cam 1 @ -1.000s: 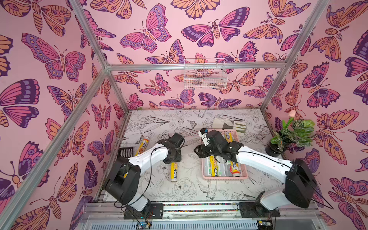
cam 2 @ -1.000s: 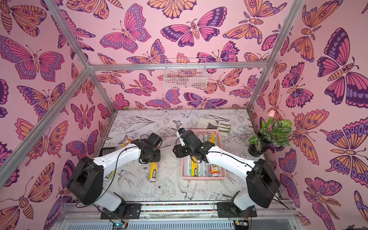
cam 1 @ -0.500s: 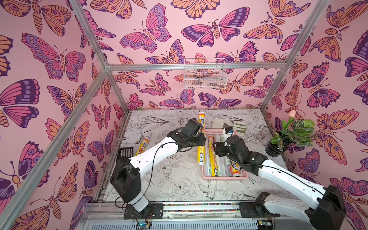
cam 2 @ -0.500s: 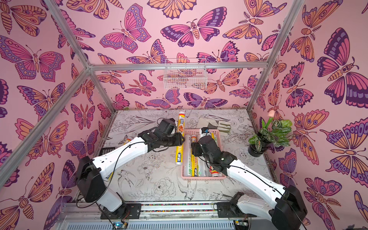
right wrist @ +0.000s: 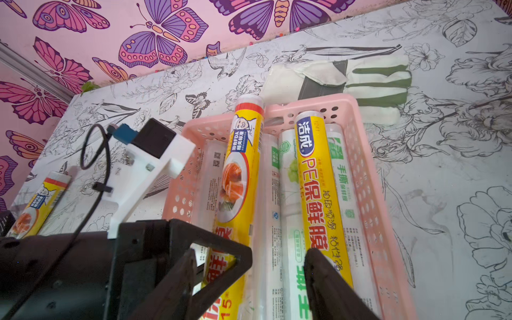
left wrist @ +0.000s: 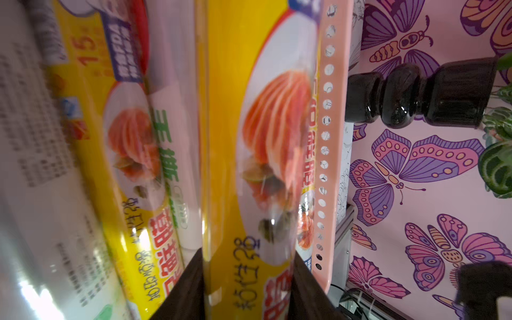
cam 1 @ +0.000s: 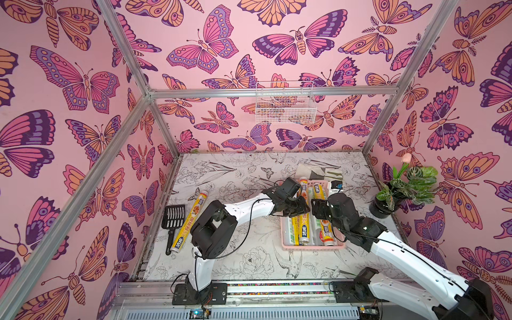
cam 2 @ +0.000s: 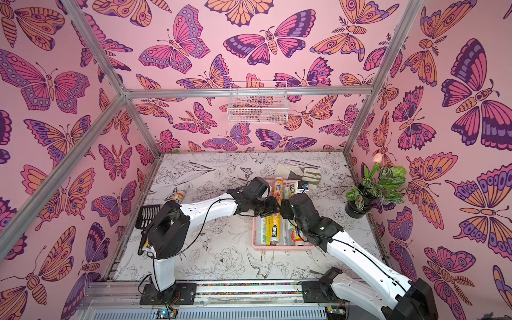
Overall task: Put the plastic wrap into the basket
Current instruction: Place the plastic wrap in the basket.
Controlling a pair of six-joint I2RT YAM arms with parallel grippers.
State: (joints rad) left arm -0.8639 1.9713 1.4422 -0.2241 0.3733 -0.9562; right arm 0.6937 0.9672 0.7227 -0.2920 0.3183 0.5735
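Observation:
The yellow roll in my left gripper will be put down between the white roll and the basket's yellow roll (cam 1: 312, 215) (left wrist: 249, 160) nearest the plant.
The pink basket (cam 1: 313, 246) (cam 2: 282, 247) sits right of centre on the table and holds several rolls of plastic wrap. My left gripper (cam 1: 300, 207) (left wrist: 248, 282) is shut on a yellow roll of plastic wrap (cam 1: 304, 188) (left wrist: 249, 138) (right wrist: 243, 155). That roll lies lengthwise over the basket, its far end jutting over the far rim (right wrist: 304, 106). My right gripper (cam 1: 315, 207) (right wrist: 250, 252) hovers open just right of it, above the rolls, holding nothing. Another yellow roll (cam 1: 189, 221) (right wrist: 36, 205) lies on the table at the left.
A black slotted scoop (cam 1: 173, 216) lies beside the loose roll near the left wall. Behind the basket lies a white and green glove (cam 1: 318, 173) (right wrist: 360, 80). A potted plant (cam 1: 407, 188) stands by the right wall. A white wire basket (cam 1: 285, 106) hangs on the back wall.
My left gripper has lifted a yellow roll from the middle of the table and carried it right, over the basket. My right arm has pulled back to the basket's right side.

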